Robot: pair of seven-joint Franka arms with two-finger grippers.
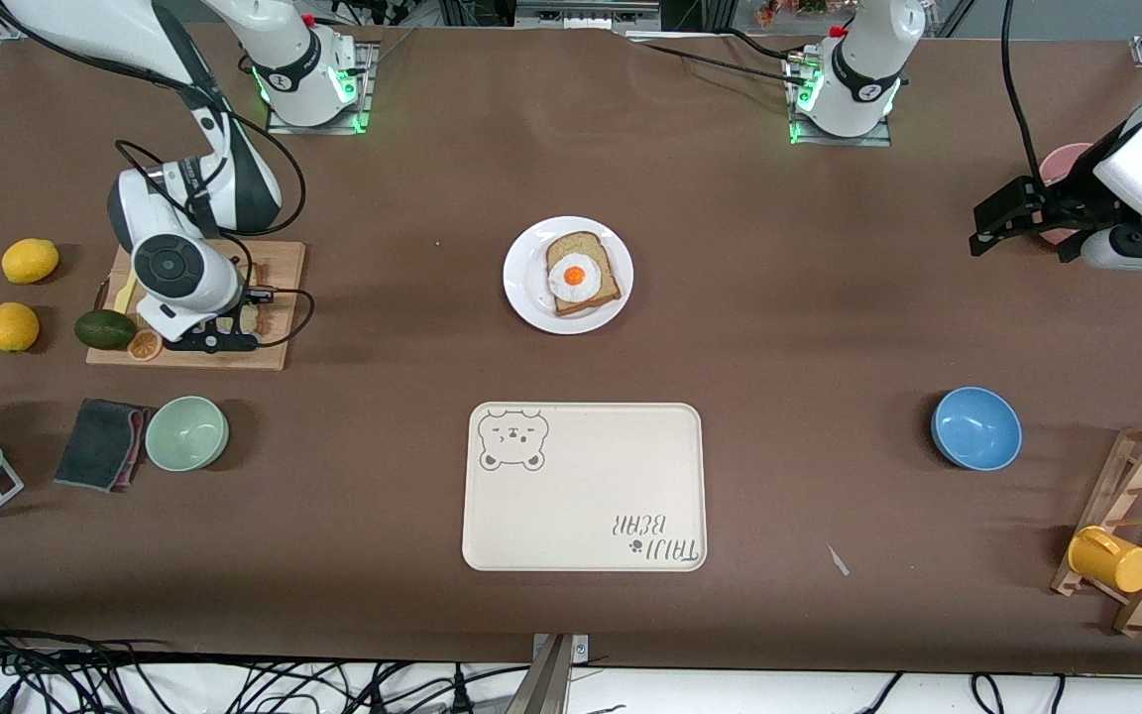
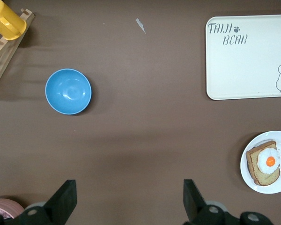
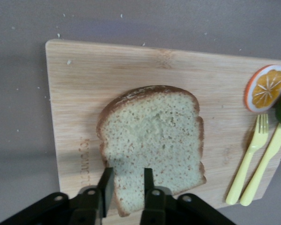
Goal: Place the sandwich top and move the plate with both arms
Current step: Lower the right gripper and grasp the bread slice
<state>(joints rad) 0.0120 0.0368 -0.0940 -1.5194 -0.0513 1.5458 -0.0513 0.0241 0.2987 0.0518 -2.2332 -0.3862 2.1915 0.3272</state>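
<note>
My right gripper needs to open its fingers, which are too far over the flat side of the sandwich top, then shift over and pinch its crust edge [image 3: 104,157] before lifting.
The sandwich top [image 3: 154,136], a plain speckled bread slice, lies flat on a wooden cutting board [image 1: 279,268] toward the right arm's end of the table. My right gripper [image 3: 127,183] hovers over one edge of the slice with a narrow gap between its fingers, which grip nothing. In the front view the right arm hides the slice. The white plate [image 1: 526,297] sits mid-table and carries a bread slice with a fried egg [image 1: 581,273]. My left gripper [image 1: 977,233] hangs wide open and empty over bare table at the left arm's end.
A beige bear-printed tray [image 1: 586,496] lies nearer the camera than the plate. A blue bowl [image 1: 975,428], a pink bowl [image 1: 1067,164] and a rack with a yellow mug [image 1: 1111,558] are at the left arm's end. A green bowl [image 1: 186,433], lemons [image 1: 30,260] and an avocado [image 1: 105,329] surround the board.
</note>
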